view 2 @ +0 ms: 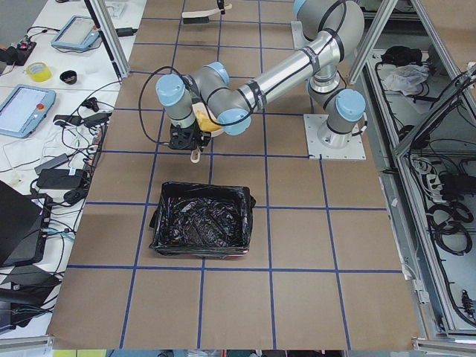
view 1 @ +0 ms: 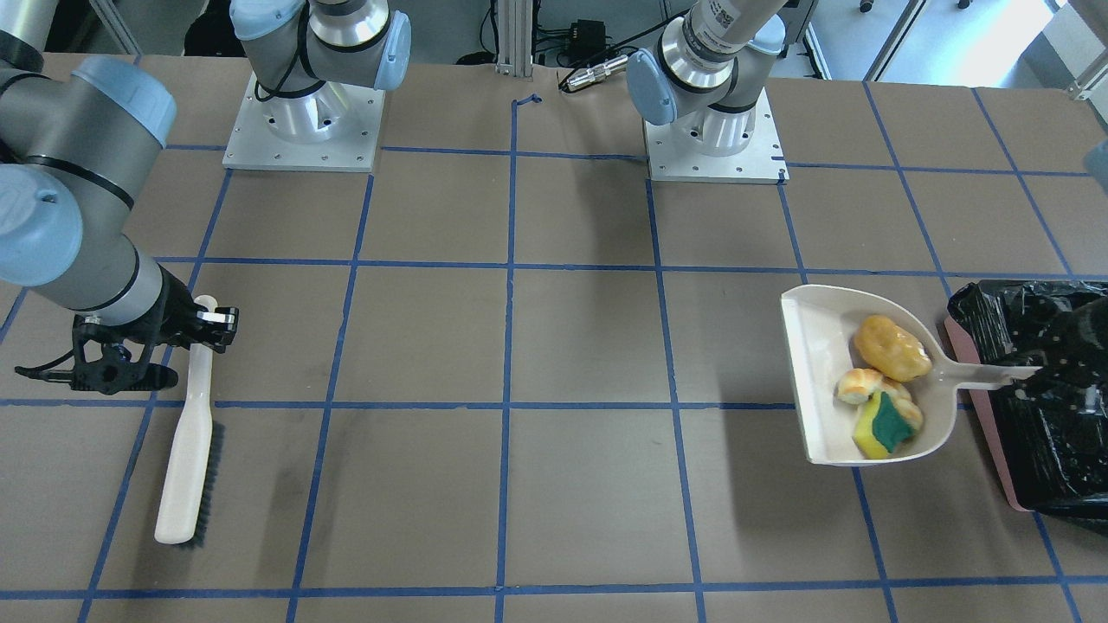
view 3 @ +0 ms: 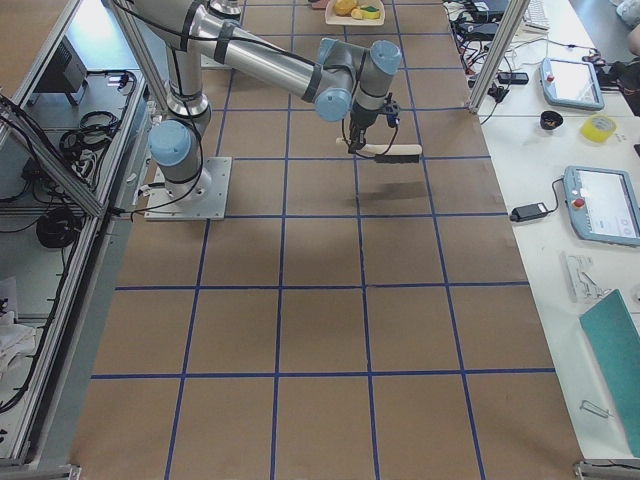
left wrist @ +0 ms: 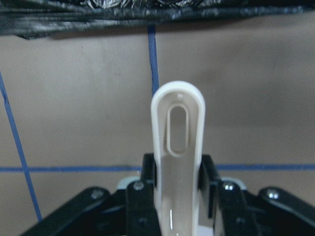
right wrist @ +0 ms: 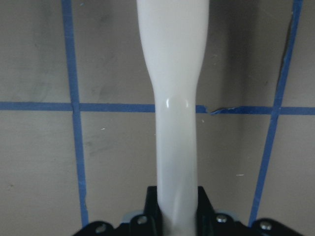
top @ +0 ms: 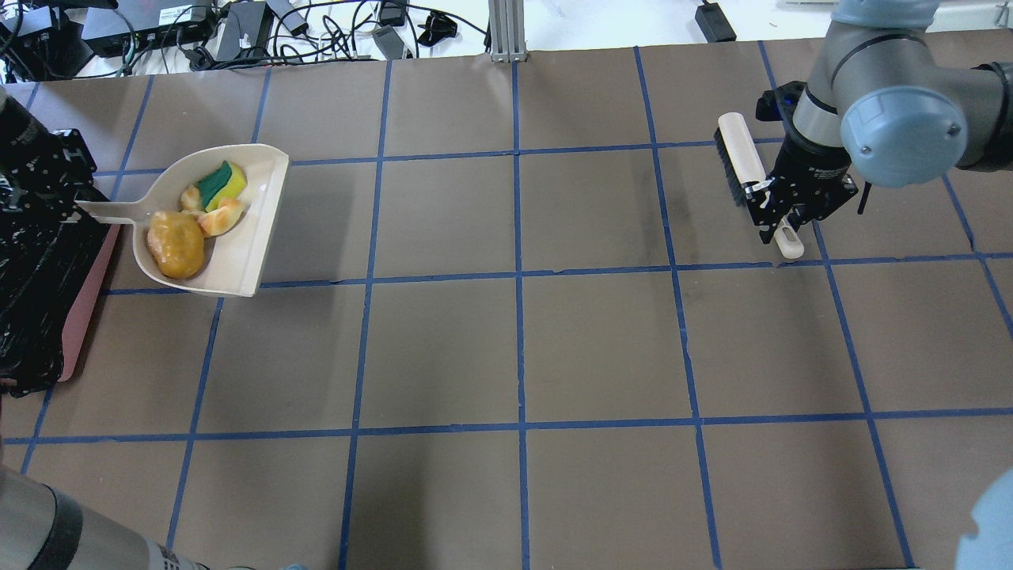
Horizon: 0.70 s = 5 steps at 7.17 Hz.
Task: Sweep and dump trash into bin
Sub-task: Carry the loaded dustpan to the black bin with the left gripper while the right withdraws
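Note:
I need to open my right gripper to let go of the white brush on the table (view 1: 125,457) (right wrist: 300,46), along the slanted blue tape line that is closest to it.
My left gripper (left wrist: 177,172) is shut on the handle of the beige dustpan (view 1: 814,363), holding it above the table beside the bin (view 1: 1047,433). In the front view the gripper (view 1: 1030,374) is dark against the black bag. The pan holds the trash: a yellow-orange lump (view 1: 892,348), a croissant-like piece (view 1: 859,385) and a green-and-yellow sponge scrap (view 1: 887,424). In the overhead view the pan (top: 245,245) and the bin (top: 32,261) are at the far left. My right gripper (top: 779,218) is shut on the handle of the white brush (top: 740,150), low over the table.
The brown table (top: 514,348) has a blue tape grid. The two arm bases (view 1: 303,121) (view 1: 714,138) stand at the robot's edge. Cables and power bricks (top: 237,32) lie beyond the far edge. The bin also shows in the exterior left view (view 2: 201,223).

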Each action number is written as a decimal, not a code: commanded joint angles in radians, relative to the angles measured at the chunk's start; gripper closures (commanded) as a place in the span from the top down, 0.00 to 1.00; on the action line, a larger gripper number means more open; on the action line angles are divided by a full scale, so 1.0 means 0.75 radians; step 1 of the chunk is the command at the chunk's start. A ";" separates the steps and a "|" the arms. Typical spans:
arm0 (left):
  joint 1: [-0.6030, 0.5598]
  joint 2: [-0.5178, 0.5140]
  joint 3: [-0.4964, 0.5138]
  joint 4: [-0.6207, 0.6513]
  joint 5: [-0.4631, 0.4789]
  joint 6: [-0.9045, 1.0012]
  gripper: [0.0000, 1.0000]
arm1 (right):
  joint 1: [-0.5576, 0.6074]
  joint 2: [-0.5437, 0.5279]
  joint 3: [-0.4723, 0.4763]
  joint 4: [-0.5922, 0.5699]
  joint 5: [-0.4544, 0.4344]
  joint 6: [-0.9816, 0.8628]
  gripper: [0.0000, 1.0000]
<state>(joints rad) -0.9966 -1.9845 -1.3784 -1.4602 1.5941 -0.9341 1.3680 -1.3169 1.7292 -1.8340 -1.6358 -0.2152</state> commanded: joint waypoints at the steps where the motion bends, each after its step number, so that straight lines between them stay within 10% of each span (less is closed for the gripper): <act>1: 0.107 -0.082 0.245 -0.096 0.014 0.039 0.00 | -0.081 0.040 0.006 -0.062 -0.020 -0.024 0.00; 5: 0.271 -0.266 0.620 -0.249 0.016 0.116 0.00 | -0.196 0.119 0.000 -0.127 -0.001 -0.120 0.00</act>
<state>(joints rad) -0.8322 -2.1395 -0.9987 -1.6121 1.6039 -0.8738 1.2367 -1.2462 1.7309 -1.8968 -1.6372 -0.2822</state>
